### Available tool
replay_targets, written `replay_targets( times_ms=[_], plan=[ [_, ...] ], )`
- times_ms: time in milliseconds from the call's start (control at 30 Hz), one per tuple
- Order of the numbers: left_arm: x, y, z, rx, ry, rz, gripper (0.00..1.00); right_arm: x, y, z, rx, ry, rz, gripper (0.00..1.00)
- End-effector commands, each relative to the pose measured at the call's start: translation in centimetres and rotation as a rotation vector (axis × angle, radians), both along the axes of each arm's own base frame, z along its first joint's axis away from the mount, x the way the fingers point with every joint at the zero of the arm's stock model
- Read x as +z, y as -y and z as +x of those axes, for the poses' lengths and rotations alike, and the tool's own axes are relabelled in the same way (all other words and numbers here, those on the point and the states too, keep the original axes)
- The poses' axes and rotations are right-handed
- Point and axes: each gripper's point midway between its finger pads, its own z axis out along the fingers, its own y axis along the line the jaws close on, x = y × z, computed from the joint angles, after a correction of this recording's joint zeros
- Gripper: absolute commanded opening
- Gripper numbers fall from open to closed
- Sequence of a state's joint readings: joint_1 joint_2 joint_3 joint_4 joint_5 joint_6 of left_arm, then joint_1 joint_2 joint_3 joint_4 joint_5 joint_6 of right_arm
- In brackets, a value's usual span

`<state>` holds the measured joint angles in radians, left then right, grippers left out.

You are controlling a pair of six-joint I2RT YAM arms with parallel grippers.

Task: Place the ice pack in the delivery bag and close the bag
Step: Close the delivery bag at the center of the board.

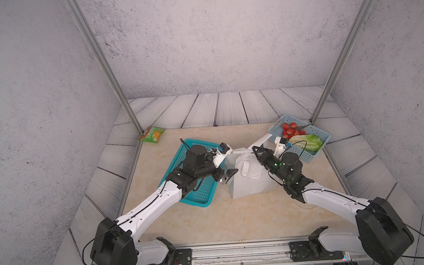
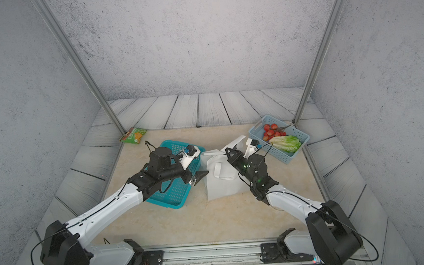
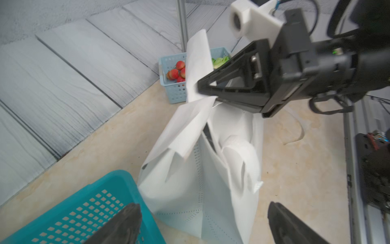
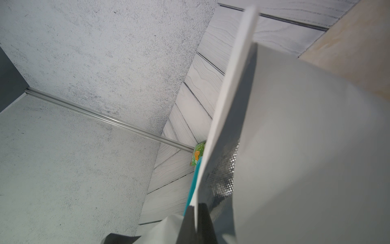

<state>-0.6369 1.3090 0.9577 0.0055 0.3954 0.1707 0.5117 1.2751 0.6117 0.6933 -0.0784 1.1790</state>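
The robot's right gripper alone holds the delivery bag, by its folded flap, so the left gripper needs to pinch the bag opening's near corner (image 3: 214,145) before the right gripper opens.
The delivery bag (image 1: 247,186) (image 2: 222,188) is a white tote standing mid-table, one loop handle lying on its top. My right gripper (image 1: 253,149) (image 2: 227,151) is shut on the bag's raised flap; the right wrist view shows its jaws (image 4: 195,209) pinching the white edge, with silver foil lining (image 4: 223,173) beside them. My left gripper (image 1: 228,175) (image 2: 199,176) stands open just off the bag's left side, nothing between its fingers (image 3: 126,221). The left wrist view looks along the bag (image 3: 190,190) to the right gripper (image 3: 200,88) on the flap. The ice pack is out of view.
A teal mesh basket (image 1: 197,202) (image 2: 170,202) (image 3: 73,211) lies under my left arm, touching the bag. A pale blue basket (image 1: 316,129) (image 2: 299,132) with red fruit and lettuce stands at the back right. A green snack packet (image 1: 151,134) lies at the back left.
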Motion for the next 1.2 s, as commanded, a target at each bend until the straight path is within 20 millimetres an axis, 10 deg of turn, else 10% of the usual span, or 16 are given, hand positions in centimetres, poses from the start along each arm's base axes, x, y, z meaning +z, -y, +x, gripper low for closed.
replay_targets(
  times_ms=[0,333,667,1167],
  plan=[
    [2.7,0.5,2.8,0.086,0.111,-0.094,1.00,-2.4,0.1,0.0,-0.003,-0.068,-0.024,0.00],
    [-0.6,2.9,4.1,0.016,0.043,-0.126,0.98,-2.2,0.2,-0.1,-0.009,-0.067,-0.012,0.00],
    [-2.1,1.6,4.4,-0.029,-0.081,-0.213,0.25,-2.3,0.8,-0.6,-0.019,-0.063,-0.026,0.00],
    [-1.2,3.5,2.7,-0.187,-0.157,-0.269,0.02,-1.8,-0.3,-1.7,0.082,-0.057,-0.165,0.14]
  ],
)
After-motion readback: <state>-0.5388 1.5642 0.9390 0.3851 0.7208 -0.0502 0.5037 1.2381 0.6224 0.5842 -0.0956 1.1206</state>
